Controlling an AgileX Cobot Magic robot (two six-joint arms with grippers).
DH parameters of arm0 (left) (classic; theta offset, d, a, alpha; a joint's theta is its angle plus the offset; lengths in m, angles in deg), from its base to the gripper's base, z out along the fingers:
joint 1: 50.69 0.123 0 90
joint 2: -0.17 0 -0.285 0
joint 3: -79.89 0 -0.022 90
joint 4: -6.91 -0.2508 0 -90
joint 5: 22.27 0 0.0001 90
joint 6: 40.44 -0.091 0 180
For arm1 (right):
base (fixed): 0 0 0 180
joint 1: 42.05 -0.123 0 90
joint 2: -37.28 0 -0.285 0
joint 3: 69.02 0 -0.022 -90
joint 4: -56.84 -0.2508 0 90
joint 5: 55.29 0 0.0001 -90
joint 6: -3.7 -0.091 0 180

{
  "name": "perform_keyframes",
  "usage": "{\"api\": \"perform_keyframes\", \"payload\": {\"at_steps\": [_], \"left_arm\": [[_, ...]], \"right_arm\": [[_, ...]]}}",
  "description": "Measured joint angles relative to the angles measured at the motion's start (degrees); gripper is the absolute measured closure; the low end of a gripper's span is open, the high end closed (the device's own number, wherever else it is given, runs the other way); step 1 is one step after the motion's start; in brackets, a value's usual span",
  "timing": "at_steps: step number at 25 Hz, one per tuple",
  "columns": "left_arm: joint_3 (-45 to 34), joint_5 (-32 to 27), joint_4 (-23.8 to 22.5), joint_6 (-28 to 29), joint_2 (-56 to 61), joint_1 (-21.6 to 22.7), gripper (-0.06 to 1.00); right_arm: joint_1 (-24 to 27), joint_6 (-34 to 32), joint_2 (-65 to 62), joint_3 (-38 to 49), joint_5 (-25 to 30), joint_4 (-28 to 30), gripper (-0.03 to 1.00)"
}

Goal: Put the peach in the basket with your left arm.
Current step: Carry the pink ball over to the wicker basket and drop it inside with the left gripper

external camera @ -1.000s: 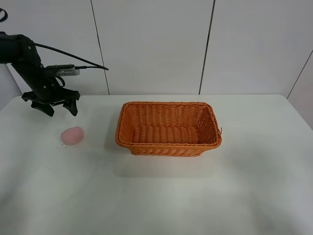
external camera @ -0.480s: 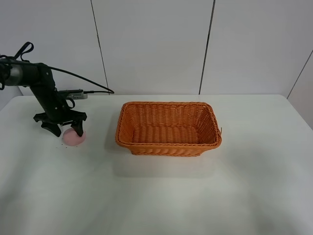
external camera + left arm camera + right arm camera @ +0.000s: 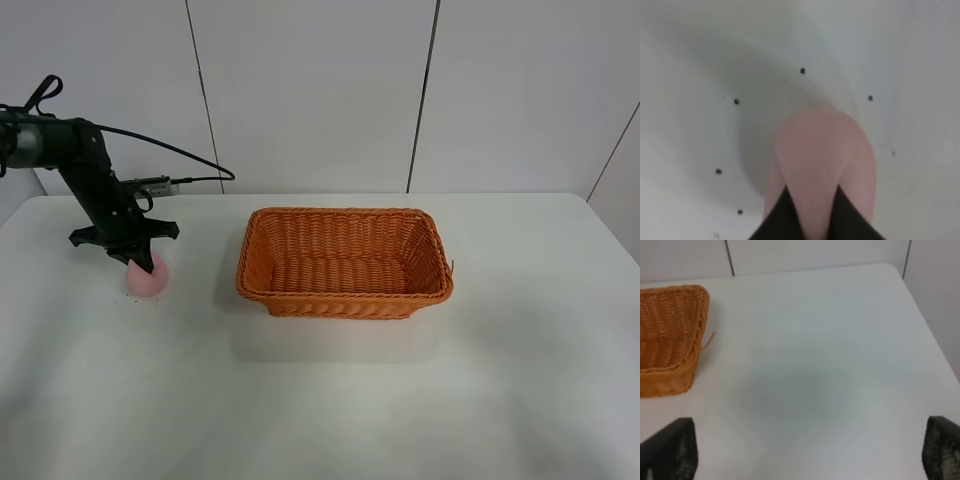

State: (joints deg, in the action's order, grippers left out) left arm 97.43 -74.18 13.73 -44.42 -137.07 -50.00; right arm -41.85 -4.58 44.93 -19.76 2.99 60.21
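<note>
My left gripper needs to release the peach, which still rests on the white table, on the orange wicker basket's bottom, close against its near side (image 3: 325, 282).
The pale pink peach (image 3: 150, 281) lies on the white table, left of the orange wicker basket (image 3: 345, 300). My left gripper (image 3: 140, 261) is down on top of the peach, its claw drawn in around it. In the left wrist view the peach (image 3: 822, 145) fills the middle and two black fingertips (image 3: 777, 217) pinch its near side, the gripper (image 3: 811, 200) shut on it. The peach still rests on the table. The basket is empty. My right gripper (image 3: 806, 452) is open and empty, away from the basket's corner (image 3: 670, 340).
The white table (image 3: 330, 400) runs to a white panelled wall at the back. Black cables (image 3: 170, 150) trail from the left arm toward the wall. Small dark specks (image 3: 736, 101) dot the table around the peach.
My left gripper came down from above and behind the peach onto it, and its claw closed in from wide open to pinched on the peach. The basket has not moved.
</note>
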Motion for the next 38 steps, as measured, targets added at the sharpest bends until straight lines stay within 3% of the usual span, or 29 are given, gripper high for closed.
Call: {"api": "perform_keyframes", "payload": {"at_steps": [11,15,21,31,38], "left_arm": [[15.9,-14.0,-0.1,0.9,7.1,-0.2,0.82],[19.9,-15.1,-1.2,1.9,7.6,-2.5,0.82],[22.8,-15.1,-1.4,2.9,7.6,-11.3,0.82],[24.8,-12.0,-1.2,4.7,4.7,-31.0,0.82],[25.8,-4.3,-1.2,5.2,-4.4,-36.0,0.82]], "right_arm": [[0.0,0.0,0.0,0.0,0.0,0.0,0.27],[0.0,0.0,0.0,0.0,0.0,0.0,0.27],[0.0,0.0,0.0,0.0,0.0,0.0,0.27],[0.0,0.0,0.0,0.0,0.0,0.0,0.27],[0.0,0.0,0.0,0.0,0.0,0.0,0.27]]}}
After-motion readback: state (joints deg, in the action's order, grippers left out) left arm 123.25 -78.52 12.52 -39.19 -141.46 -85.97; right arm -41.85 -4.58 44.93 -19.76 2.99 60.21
